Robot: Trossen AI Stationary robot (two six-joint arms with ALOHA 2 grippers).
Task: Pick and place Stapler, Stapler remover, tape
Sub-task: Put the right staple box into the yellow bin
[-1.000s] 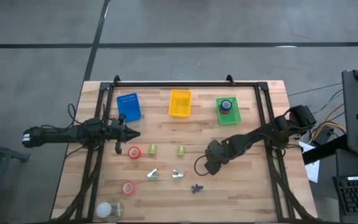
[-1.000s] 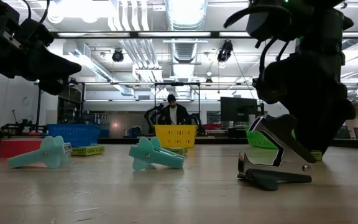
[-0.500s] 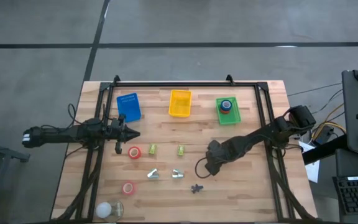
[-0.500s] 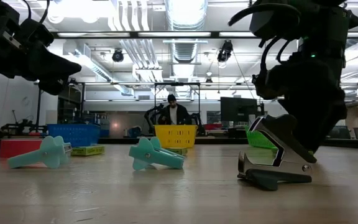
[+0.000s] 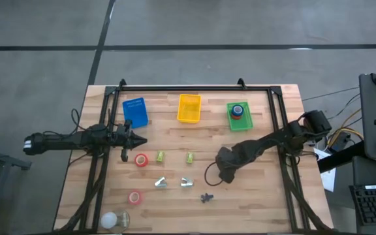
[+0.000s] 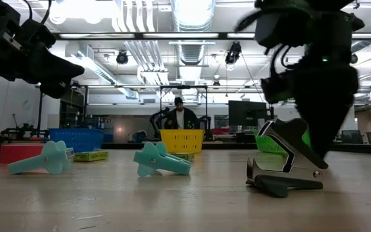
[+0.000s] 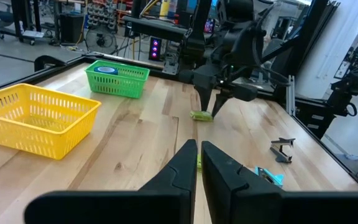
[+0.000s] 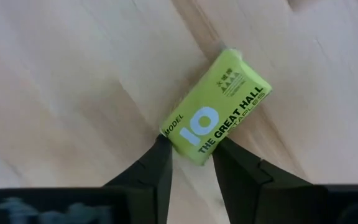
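Observation:
My right gripper's fingers are holding the green staple box's near end at an angle, so I need to open them, turn in line with the box, and take its long sides [image 8: 184, 104].
My right gripper [image 8: 192, 146] is open by a narrow gap and points down, holding a green staple box [image 8: 219, 118] between its fingertips just off the table; it also shows in the left wrist view [image 7: 207, 107] with that box [image 7: 201, 115]. In the high view the box [image 5: 190, 157] is hidden under the right gripper head [image 5: 224, 162]. A dark staple remover [image 5: 206, 197] lies nearer the front edge and stands in the low view's foreground [image 6: 282, 171]. Two red tape rolls [image 5: 141, 160] [image 5: 134, 197] lie at the left. My left gripper [image 5: 142, 141] is shut and empty, level above the table. My right gripper has its two fingertips [image 8: 164, 144] at either side of the box's near end [image 8: 182, 134], coming from above. The box is held just off the table. The fingers touch it.
A blue basket [image 5: 134, 112], a yellow basket [image 5: 189, 108] and a green basket [image 5: 239, 117] holding a tape roll stand along the far side. Two more green boxes [image 5: 160, 156], two teal tools [image 5: 162, 184] [image 5: 187, 183] and a white object [image 5: 113, 220] lie mid-table and front left.
My right gripper has shifted a little toward the table's far edge with the green box. The green box at my right gripper has been lifted; everything else on the table has stayed where it was.

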